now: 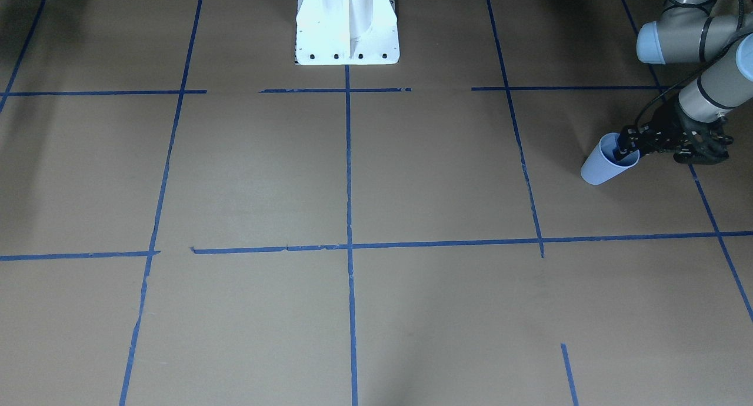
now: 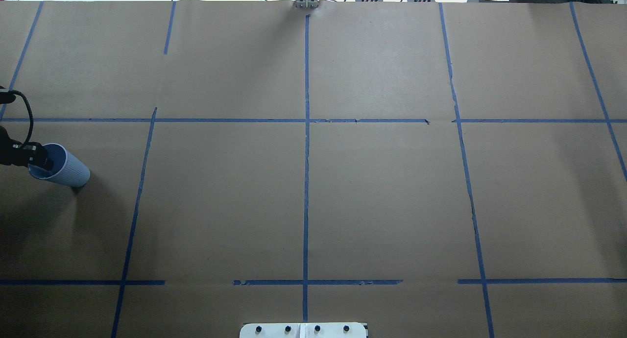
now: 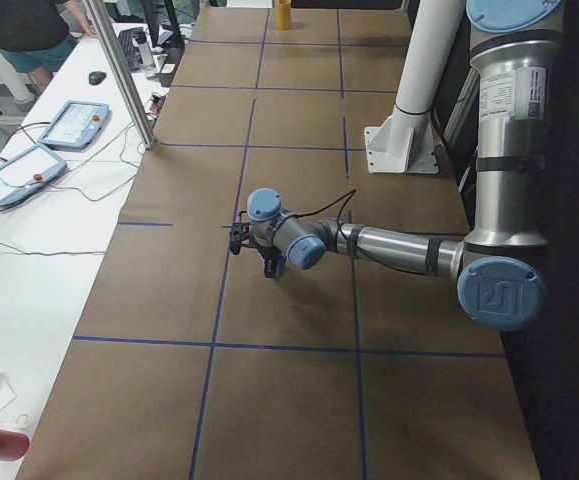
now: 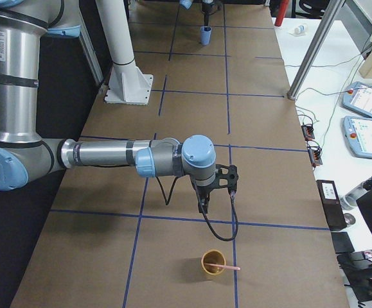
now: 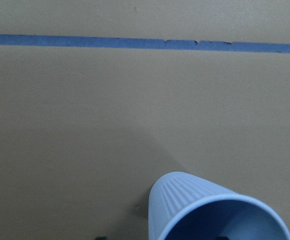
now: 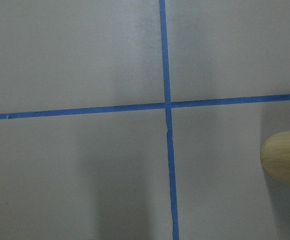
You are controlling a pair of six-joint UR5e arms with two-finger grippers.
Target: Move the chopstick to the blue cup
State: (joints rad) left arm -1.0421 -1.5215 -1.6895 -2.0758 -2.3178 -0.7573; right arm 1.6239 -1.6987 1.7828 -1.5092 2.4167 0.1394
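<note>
Next, I release the blue cup with my left gripper on the middle blue tape line, about halfway (image 1: pixel 356 179) between its crossings.
The blue cup (image 1: pixel 606 162) is tilted near the table's end on my left side. My left gripper (image 1: pixel 627 147) is holding it by its rim, one finger inside and one outside. The cup also shows in the overhead view (image 2: pixel 63 167) with the left gripper (image 2: pixel 38 159), and in the left wrist view (image 5: pixel 195 200). A pale pink chopstick (image 4: pixel 227 267) rests in a yellow cup (image 4: pixel 212 264) at the table's other end and sticks out over its rim. My right gripper (image 4: pixel 205 200) hangs above the table just short of that cup; I cannot tell whether it is open or shut.
The robot's white base (image 1: pixel 347 23) stands at the middle of the table's near edge. Blue tape lines (image 2: pixel 306 132) cross the brown paper. The yellow cup's side (image 6: pixel 286 157) shows at the right wrist view's right edge. Tablets and cables lie on side benches (image 4: pixel 365 122).
</note>
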